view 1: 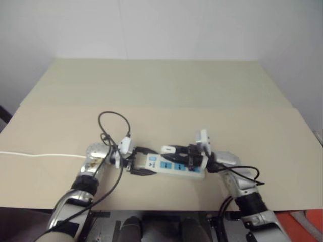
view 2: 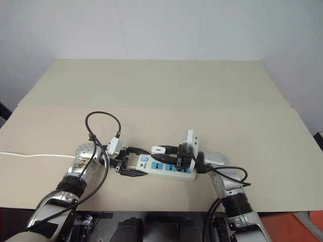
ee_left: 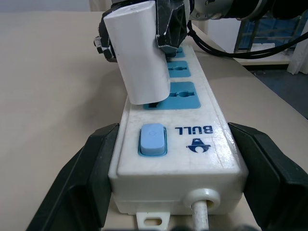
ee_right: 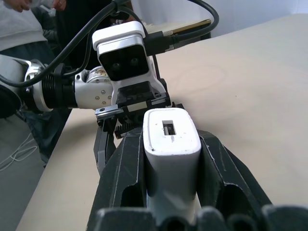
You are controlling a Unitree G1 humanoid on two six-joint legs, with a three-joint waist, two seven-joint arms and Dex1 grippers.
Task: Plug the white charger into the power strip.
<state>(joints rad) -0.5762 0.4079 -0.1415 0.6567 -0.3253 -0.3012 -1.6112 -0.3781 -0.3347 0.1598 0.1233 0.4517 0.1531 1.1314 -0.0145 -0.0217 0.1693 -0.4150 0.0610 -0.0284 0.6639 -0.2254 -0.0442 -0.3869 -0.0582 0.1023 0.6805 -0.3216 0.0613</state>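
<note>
Next, my right gripper lets go of the white charger in the power strip's blue socket (view 1: pixel 166 162) nearest the switch.
The power strip (view 1: pixel 177 166), a long white bar with blue sockets, lies near the table's front edge. My left gripper (view 1: pixel 136 164) is shut on its switch end, one black finger (ee_left: pixel 89 168) on each long side. My right gripper (view 1: pixel 177 154) is shut on the white charger (ee_left: pixel 138 53), also seen as the white charger (ee_right: pixel 171 144) between its two black fingers. The charger leans over the blue socket (ee_left: pixel 180 98) nearest the switch, its lower end at the socket face. Its prongs are hidden.
The strip's thin white cord (view 1: pixel 35 155) runs off to the left across the beige table (view 1: pixel 161 91). Black cables (view 1: pixel 113 126) loop above my left wrist. A person's grey sleeve (ee_right: pixel 21 17) shows beyond the table. The table's front edge lies just below the strip.
</note>
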